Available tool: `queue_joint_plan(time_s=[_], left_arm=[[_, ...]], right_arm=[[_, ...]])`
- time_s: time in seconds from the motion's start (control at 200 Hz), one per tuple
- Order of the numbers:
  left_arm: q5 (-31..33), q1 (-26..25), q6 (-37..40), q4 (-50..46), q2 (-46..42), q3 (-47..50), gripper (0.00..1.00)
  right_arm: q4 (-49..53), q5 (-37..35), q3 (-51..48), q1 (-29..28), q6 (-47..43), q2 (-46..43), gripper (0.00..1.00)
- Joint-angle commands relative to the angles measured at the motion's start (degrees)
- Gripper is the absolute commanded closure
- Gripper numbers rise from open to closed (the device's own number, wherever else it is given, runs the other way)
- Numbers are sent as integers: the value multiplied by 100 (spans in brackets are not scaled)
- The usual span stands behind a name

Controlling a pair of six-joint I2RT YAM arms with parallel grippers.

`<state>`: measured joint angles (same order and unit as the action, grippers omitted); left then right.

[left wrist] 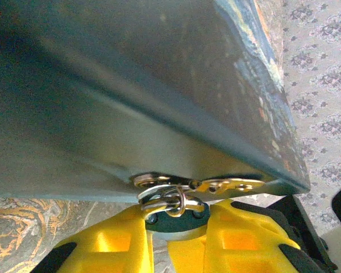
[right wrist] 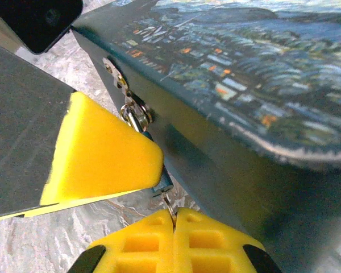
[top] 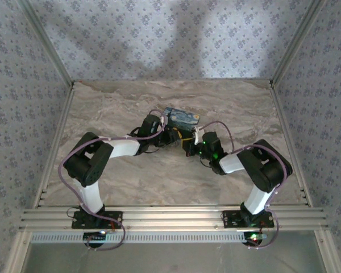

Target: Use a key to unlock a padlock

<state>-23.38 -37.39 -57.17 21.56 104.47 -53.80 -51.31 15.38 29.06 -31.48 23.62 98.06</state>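
Observation:
Next, my left gripper opens and pinches the padlock's flat sides [left wrist: 177,232] before I turn the key, because it is holding the padlock by its narrow edges.
The small blue-grey padlock [left wrist: 174,222] hangs by its silver shackle from the brass hasp [left wrist: 221,185] on the tin's front wall. My left gripper [left wrist: 177,228] is shut on the padlock's body, one yellow finger on each side. In the right wrist view the left gripper's yellow finger [right wrist: 102,151] covers most of the padlock [right wrist: 162,183], leaving its lower end showing. A thin silver key [right wrist: 169,205] runs from that lower end into my right gripper [right wrist: 175,219], which is shut on it. In the top view the left gripper [top: 171,136] and right gripper [top: 192,143] meet just in front of the tin.
The starry-night printed tin box [top: 181,118] sits at the middle of the marble tabletop [top: 131,182], directly behind both grippers. Aluminium frame rails [top: 170,216] run along the near edge, and patterned walls enclose the other sides.

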Motion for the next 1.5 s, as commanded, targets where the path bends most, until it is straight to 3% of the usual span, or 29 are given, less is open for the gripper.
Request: queue_joint_plan(time_s=[0.0,0.73,1.189,1.494], left_arm=[[-646,-223,-12,-129,-190,-62,79],[-621,-229,-64,109,176,-34,78],[-463,-63,-50,323,178,211,60],[-257,250,-17,438,-539,745,40]], right_arm=[[-810,524,409,57,301,45,100],[-730,-181,9,49,325,131,100],[-762,-422,-251,2,514,533,100],[-750,-344,-262,-113,917,590,100]])
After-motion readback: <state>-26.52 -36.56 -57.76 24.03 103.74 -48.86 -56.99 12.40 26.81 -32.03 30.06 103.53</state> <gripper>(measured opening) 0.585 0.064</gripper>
